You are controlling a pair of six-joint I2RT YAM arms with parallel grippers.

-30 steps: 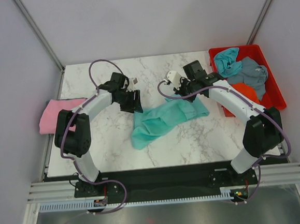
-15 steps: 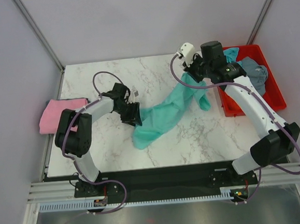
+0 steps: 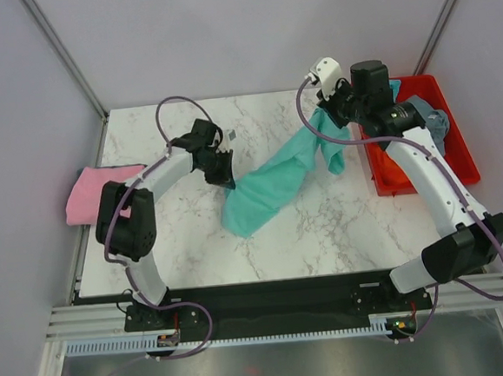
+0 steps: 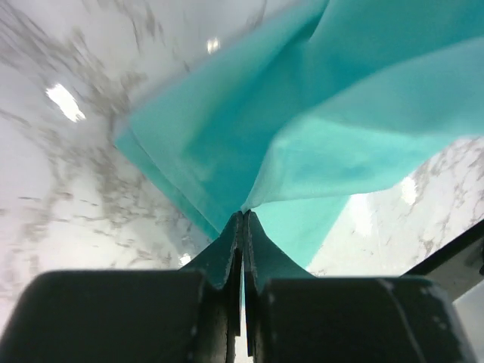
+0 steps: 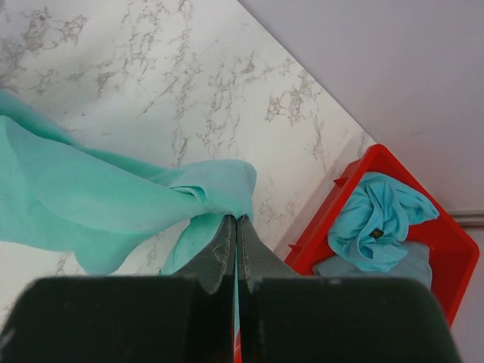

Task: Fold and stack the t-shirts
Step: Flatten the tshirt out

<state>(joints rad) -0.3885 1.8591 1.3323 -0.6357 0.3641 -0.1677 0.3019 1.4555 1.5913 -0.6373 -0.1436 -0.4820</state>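
Observation:
The teal-green t-shirt's end hangs in a bunch from my right gripper, so next my right gripper puts it down and grabs a fold closer to the t-shirt's middle (image 3: 300, 160).
A teal-green t-shirt (image 3: 273, 182) hangs stretched between both grippers above the marble table (image 3: 178, 246). My left gripper (image 3: 224, 174) is shut on its left edge, low near the table. In the left wrist view the jaws (image 4: 243, 215) pinch a fold of the teal cloth (image 4: 340, 98). My right gripper (image 3: 329, 121) is shut on the shirt's other end, raised near the back right. In the right wrist view it (image 5: 235, 218) holds bunched teal cloth (image 5: 91, 197). A pink t-shirt (image 3: 91, 192) lies folded at the table's left edge.
A red tray (image 3: 462, 150) stands at the right edge with a grey-blue t-shirt (image 3: 434, 121) in it. The right wrist view shows the tray (image 5: 454, 261) holding a crumpled light blue t-shirt (image 5: 378, 219). Grey walls close in on three sides.
My left gripper has closed on the teal shirt's left edge. The right arm has lifted its end up and toward the back right, pulling the shirt off the table into a stretched band.

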